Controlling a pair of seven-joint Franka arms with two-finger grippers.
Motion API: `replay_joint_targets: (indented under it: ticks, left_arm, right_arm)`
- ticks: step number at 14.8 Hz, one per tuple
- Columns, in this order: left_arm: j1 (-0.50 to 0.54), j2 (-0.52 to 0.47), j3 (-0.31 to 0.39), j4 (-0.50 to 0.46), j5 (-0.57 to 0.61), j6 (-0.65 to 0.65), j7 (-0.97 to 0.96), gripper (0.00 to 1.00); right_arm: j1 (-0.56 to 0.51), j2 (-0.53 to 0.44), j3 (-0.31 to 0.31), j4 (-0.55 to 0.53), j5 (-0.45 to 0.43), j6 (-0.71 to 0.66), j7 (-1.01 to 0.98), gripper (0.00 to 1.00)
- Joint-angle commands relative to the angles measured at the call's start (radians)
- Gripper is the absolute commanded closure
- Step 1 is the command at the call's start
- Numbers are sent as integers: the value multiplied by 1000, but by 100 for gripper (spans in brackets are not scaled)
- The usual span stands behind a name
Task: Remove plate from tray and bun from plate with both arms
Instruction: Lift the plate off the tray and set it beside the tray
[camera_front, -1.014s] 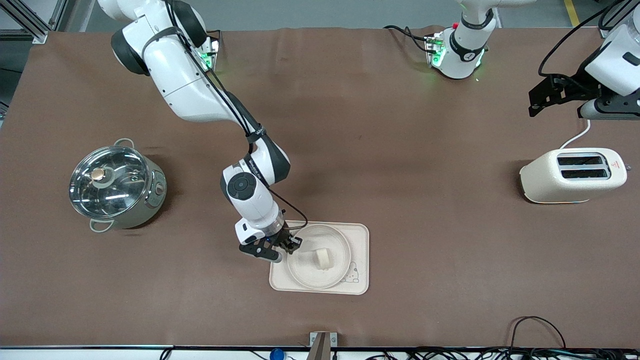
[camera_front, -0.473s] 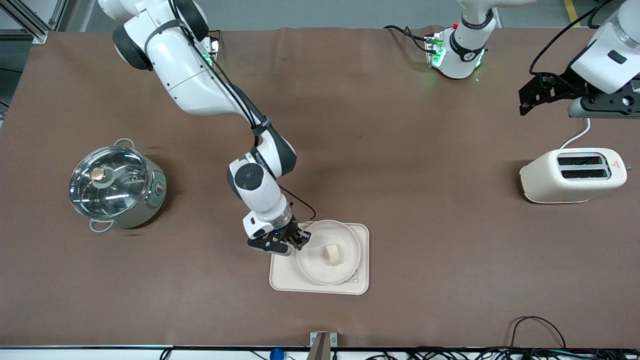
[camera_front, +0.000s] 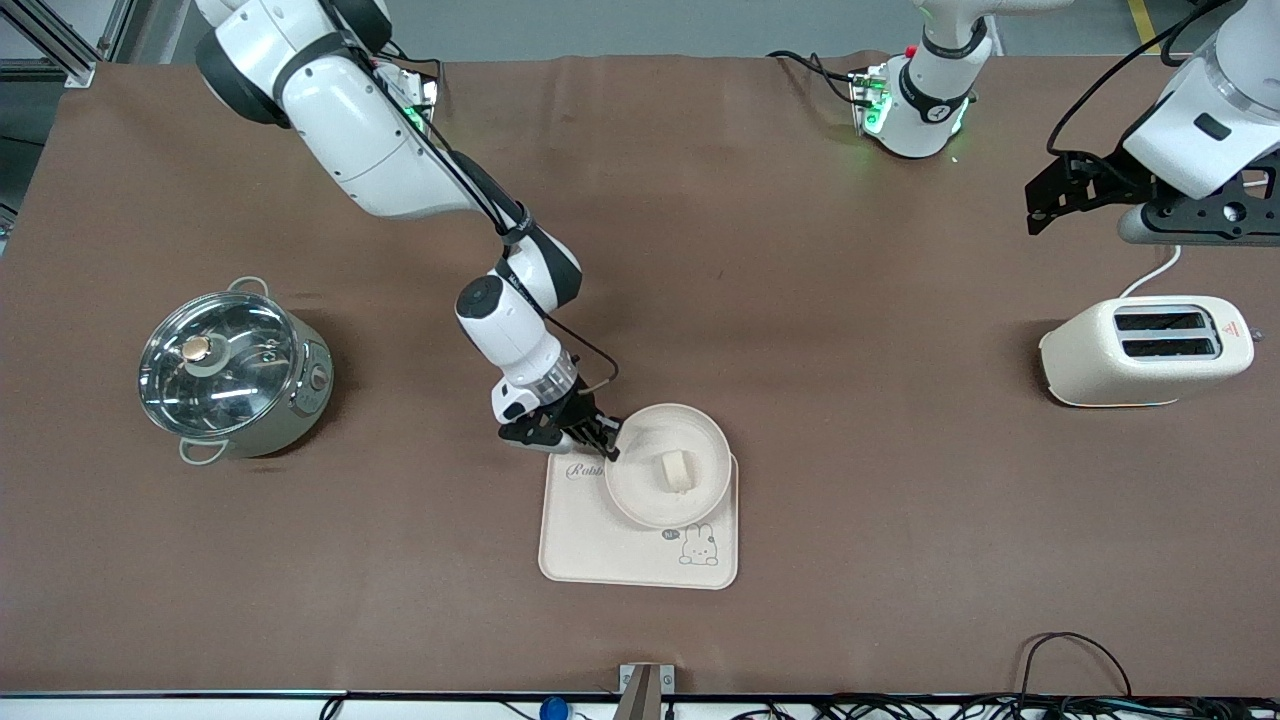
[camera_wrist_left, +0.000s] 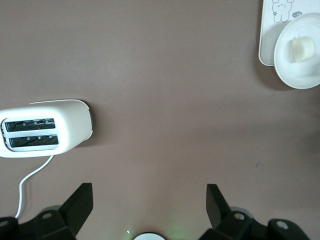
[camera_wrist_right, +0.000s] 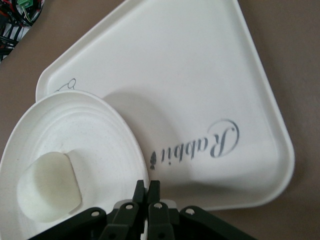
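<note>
Next, I release the plate with my right gripper on the brown cloth just off the tray's edge (camera_front: 644, 377) toward the robots' bases.
The round cream plate (camera_front: 640, 485) hangs a little above the tray (camera_front: 600, 545), over the tray's edge toward the robots' bases. My right gripper (camera_front: 608, 450) is shut on the plate's rim. The pale bun (camera_front: 677, 470) sits in the middle of the plate. In the right wrist view the fingers (camera_wrist_right: 146, 186) pinch the rim of the plate (camera_wrist_right: 100, 135), with the bun (camera_wrist_right: 49, 187) on it and the tray (camera_wrist_right: 200, 75) with its "Rabbit" print below. My left gripper (camera_front: 1040, 205) waits open in the air at the left arm's end of the table; its wrist view shows the gripper (camera_wrist_left: 148, 192) empty.
A cream toaster (camera_front: 1145, 350) with a white cord stands at the left arm's end of the table, under the left hand. A steel pot (camera_front: 232, 372) with a glass lid stands at the right arm's end. Brown cloth covers the table.
My right gripper has lifted the plate with the bun off the tray and carried it toward the bases, uncovering the rabbit drawing and script. The left hand has drifted slightly toward the table's middle.
</note>
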Motion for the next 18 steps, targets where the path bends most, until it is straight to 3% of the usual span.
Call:
replay_joint_targets:
  ticks: [1, 7, 14, 15, 16, 18]
  left_arm:
    - [0, 17, -10, 14, -15, -11, -22, 0]
    - [-2, 19, -12, 14, -15, -10, -24, 0]
    - [-2, 33, -32, 11, -16, -10, -25, 0]
    - [-2, 33, -33, 11, -16, -10, -31, 0]
    - [-2, 37, -35, 11, -19, -11, -53, 0]
    - [-2, 45, -38, 12, -59, -11, -105, 0]
  right_arm:
    - [-41, -99, 44, -143, -7, -10, 27, 100]
    - [-41, -246, 43, -353, -14, -16, -2, 100]
    - [-13, -280, 43, -459, -14, -10, 4, 100]
    - [-13, -282, 43, -458, -14, -15, 9, 91]
    - [-18, -282, 44, -458, -14, -18, 13, 58]
    - [-21, -293, 44, -458, -14, -29, 15, 31]
